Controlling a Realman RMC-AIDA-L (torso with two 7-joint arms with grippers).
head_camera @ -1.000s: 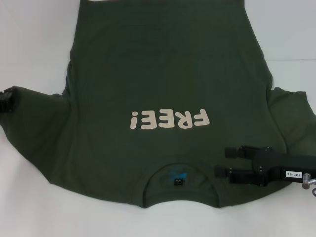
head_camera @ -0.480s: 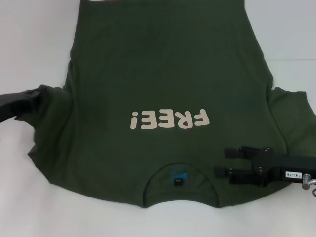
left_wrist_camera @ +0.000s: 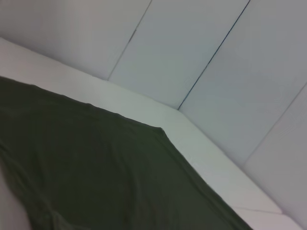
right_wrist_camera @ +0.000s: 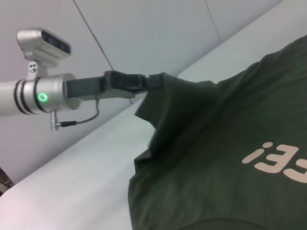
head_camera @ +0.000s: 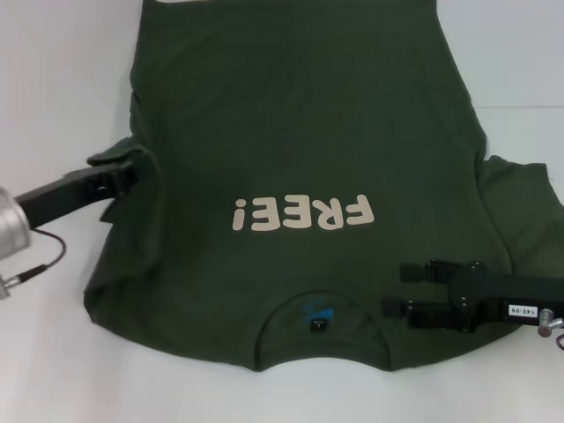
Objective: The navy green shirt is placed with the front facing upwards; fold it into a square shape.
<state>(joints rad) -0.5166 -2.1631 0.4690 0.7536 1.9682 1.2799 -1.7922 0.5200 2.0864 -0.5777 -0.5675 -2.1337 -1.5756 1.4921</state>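
Note:
I need to next use my right gripper to grab the outer edge of the free sleeve [head_camera: 555, 199] of the navy green shirt, opposite the sleeve that my left gripper holds.
The navy green shirt [head_camera: 300, 115] lies front up on the white table, its cream "FREE!" lettering [head_camera: 302, 213] and blue collar label [head_camera: 315, 315] toward me. My left gripper [head_camera: 132, 163] is shut on the shirt's left sleeve and holds it lifted above the left side of the body; the right wrist view shows this left gripper [right_wrist_camera: 156, 80] with the cloth [right_wrist_camera: 220, 143] hanging from it. My right gripper [head_camera: 397, 290] hovers open above the shoulder, just right of the collar. The left wrist view shows green fabric [left_wrist_camera: 96, 172], table and the pale wall panels behind.
White table [head_camera: 53, 70] surrounds the shirt on the left, right and near sides. A thin cable [head_camera: 44, 256] trails from my left wrist. Pale wall panels [left_wrist_camera: 201, 57] stand behind the table.
My left gripper has carried the left sleeve rightward, from the table's left edge in over the shirt's side, pulling the left flank inward. The right arm has not moved.

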